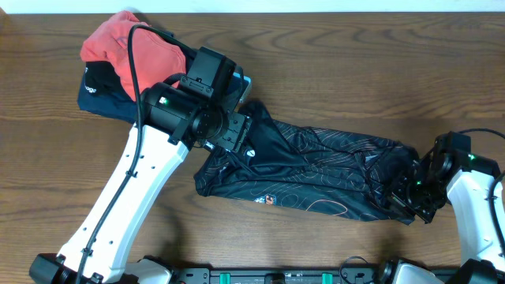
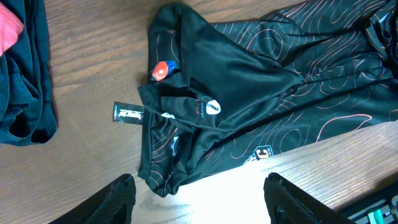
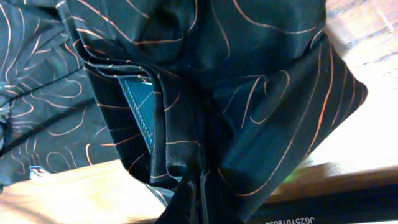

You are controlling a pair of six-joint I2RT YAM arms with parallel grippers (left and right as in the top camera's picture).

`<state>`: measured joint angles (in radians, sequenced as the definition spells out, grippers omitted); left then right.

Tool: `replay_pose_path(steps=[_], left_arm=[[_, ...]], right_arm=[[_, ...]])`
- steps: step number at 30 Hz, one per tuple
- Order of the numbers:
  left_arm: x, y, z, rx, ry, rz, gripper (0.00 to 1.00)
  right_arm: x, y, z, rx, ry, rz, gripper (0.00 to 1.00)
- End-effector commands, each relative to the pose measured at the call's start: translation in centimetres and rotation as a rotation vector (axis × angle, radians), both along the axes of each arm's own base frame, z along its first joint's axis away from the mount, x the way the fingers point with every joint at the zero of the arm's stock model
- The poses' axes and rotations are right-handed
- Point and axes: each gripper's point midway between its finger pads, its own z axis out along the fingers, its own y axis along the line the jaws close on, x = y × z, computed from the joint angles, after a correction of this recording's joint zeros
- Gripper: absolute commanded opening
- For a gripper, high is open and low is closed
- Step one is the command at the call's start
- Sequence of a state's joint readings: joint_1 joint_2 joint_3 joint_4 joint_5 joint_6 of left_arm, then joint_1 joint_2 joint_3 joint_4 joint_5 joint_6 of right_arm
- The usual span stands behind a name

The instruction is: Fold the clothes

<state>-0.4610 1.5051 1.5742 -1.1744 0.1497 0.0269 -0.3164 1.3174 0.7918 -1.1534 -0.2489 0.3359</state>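
The gathered folds of the jersey in my right gripper keep its end bunched, so next I open that gripper, back off and take the jersey's end edge (image 3: 339, 140).
The clothes, a black jersey (image 1: 316, 170) with thin orange contour lines, lie bunched in a long strip across the middle of the table. My left gripper (image 1: 239, 136) hovers over the strip's left end. In the left wrist view the left gripper (image 2: 199, 193) stands open, with the jersey (image 2: 249, 81) and its small logos just beyond the fingertips and nothing between them. My right gripper (image 1: 410, 193) is at the strip's right end. The right wrist view shows the right gripper (image 3: 199, 186) shut on gathered folds of the jersey (image 3: 217, 74), which hide most of the fingers.
A coral-red garment (image 1: 126, 47) lies on a navy garment (image 1: 99, 95) at the back left, right behind my left arm. A small black tag (image 2: 127, 113) lies on the wood beside the jersey's left end. A black rail (image 1: 276, 276) runs along the table's front edge.
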Motion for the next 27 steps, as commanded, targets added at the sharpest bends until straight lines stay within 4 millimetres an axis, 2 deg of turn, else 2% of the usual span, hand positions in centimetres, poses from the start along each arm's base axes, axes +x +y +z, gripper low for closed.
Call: replay_pose_path(steps=[1,3,6,8,10,16,18,23,27], left_arm=[[0.3,0.1,0.8,0.001,-0.028,0.0,0.68],[0.3,0.1,0.8,0.001,-0.028,0.0,0.68],[0.3,0.1,0.8,0.001,-0.028,0.0,0.68],[0.3,0.1,0.8,0.001,-0.028,0.0,0.68],[0.3,0.1,0.8,0.001,-0.028,0.0,0.68],[0.3,0.1,0.8,0.0,-0.028,0.0,0.68],[0.3,0.1,0.8,0.0,-0.028,0.0,0.68],[0.3,0.1,0.8,0.001,-0.028,0.0,0.68],[0.3,0.1,0.8,0.0,-0.026,0.003,0.68]], right_arm=[[1.2,-0.5,0.1,-0.032,-0.04,-0.018,0.15],[2.9,-0.7,0.2,-0.031,-0.115,-0.017,0.32],[6.1,-1.5,0.8,-0.041,-0.261,-0.015,0.49],[7.9,-2.0,1.4,-0.021,-0.354,-0.031,0.53],[9.0,-2.5,1.9,-0.013,-0.407,-0.052,0.57],[9.6,-6.5,1.7,-0.155,-0.43,-0.116,0.64],[9.8,-7.0,1.3,-0.17,-0.423,-0.125,0.66],[9.8,-8.2,-1.3,-0.206,-0.347,-0.131,0.66],[9.8,-8.2,-3.6,-0.18,-0.282,-0.161,0.59]])
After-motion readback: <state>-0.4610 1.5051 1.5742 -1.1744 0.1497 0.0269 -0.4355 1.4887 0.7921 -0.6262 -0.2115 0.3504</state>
